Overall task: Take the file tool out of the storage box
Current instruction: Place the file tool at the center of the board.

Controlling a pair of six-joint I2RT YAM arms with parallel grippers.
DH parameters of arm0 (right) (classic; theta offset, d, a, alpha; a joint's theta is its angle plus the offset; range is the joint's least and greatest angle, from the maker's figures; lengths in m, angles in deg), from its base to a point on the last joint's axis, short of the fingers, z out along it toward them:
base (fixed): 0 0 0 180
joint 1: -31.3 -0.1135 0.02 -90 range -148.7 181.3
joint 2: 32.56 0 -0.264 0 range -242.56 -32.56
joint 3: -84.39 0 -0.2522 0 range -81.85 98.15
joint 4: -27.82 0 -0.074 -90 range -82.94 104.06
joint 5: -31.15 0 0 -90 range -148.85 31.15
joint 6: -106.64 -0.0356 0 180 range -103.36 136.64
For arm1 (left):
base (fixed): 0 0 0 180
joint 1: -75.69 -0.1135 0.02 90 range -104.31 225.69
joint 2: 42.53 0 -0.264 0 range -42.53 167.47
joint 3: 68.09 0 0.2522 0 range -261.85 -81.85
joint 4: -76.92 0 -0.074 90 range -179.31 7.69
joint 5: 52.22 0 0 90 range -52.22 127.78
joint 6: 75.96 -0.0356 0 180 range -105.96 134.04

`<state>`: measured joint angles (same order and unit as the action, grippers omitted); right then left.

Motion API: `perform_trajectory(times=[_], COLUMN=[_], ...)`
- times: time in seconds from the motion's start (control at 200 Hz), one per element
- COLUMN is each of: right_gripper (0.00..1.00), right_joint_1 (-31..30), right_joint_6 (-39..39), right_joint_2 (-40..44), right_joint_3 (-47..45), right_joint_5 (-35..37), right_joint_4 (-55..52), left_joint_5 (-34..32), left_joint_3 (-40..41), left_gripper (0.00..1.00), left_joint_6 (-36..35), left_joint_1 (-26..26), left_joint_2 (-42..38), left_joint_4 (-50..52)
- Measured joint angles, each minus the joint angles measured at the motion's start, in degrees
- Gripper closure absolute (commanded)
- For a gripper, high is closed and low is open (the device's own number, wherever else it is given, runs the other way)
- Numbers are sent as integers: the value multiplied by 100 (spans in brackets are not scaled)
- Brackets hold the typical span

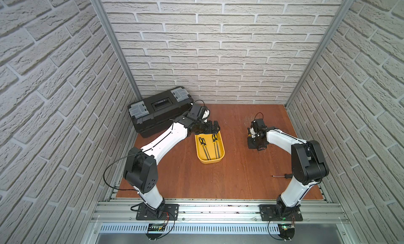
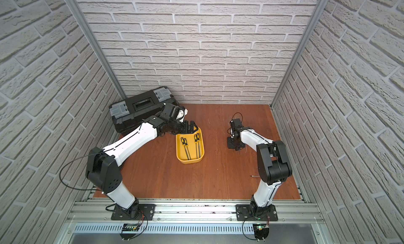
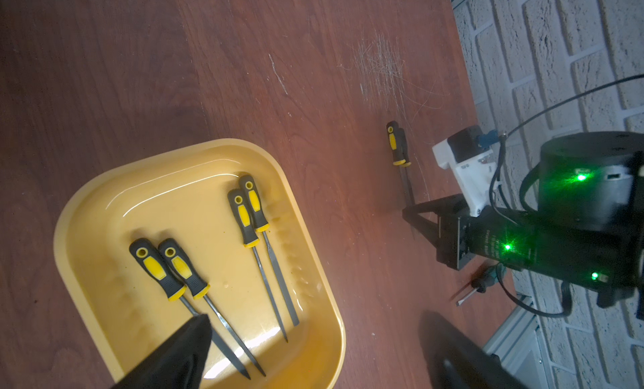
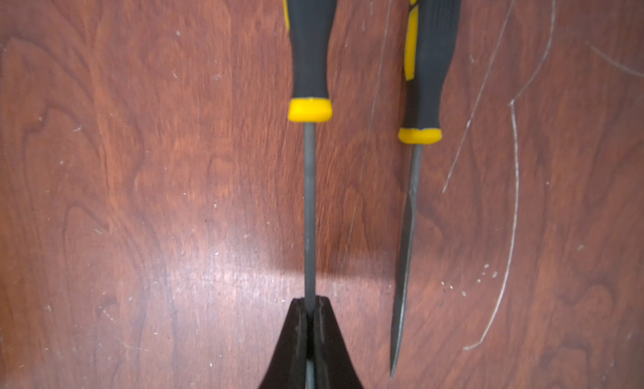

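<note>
My right gripper is going to let go of its file tool, now low over the table, on the bare wood (image 1: pixel 250 143) (image 4: pixel 325 193) between the yellow tray and the other file.
The storage box (image 1: pixel 221 158) (image 2: pixel 190 161) (image 3: pixel 195 181) is a shallow yellow tray in the middle of the table. Several file tools (image 1: pixel 205 148) (image 3: pixel 249 213) with black-and-yellow handles lie in it. My left gripper (image 1: pixel 213 128) (image 2: pixel 190 128) (image 3: pixel 313 321) hangs open over the tray's far end, with nothing between its fingers. To the right, my right gripper (image 1: pixel 254 144) (image 2: pixel 234 145) (image 4: pixel 310 301) is shut on the thin shaft of one file tool (image 4: pixel 309 202), low over the table. Another file (image 4: pixel 406 247) (image 3: pixel 397 143) lies on the wood beside it.
A large black toolbox (image 1: pixel 157 109) (image 2: pixel 140 107) with grey latches stands at the back left, close behind my left wrist. A small screwdriver (image 1: pixel 282 176) (image 3: pixel 470 293) lies by the right arm's elbow. Brick-patterned walls close in three sides.
</note>
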<state>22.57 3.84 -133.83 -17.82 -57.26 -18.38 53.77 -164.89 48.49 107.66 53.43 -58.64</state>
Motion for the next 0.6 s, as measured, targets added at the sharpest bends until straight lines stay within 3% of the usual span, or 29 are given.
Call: perform_trajectory(times=[0.6], right_gripper=[97], right_joint_1=[2], right_joint_6=[15], right_joint_2=[-129], right_joint_3=[-70], right_joint_5=[13], right_joint_4=[17], left_joint_5=[-2], left_joint_3=[0], left_gripper=[2], left_joint_6=[0], left_joint_1=[4], left_joint_2=[44], left_joint_4=[-2])
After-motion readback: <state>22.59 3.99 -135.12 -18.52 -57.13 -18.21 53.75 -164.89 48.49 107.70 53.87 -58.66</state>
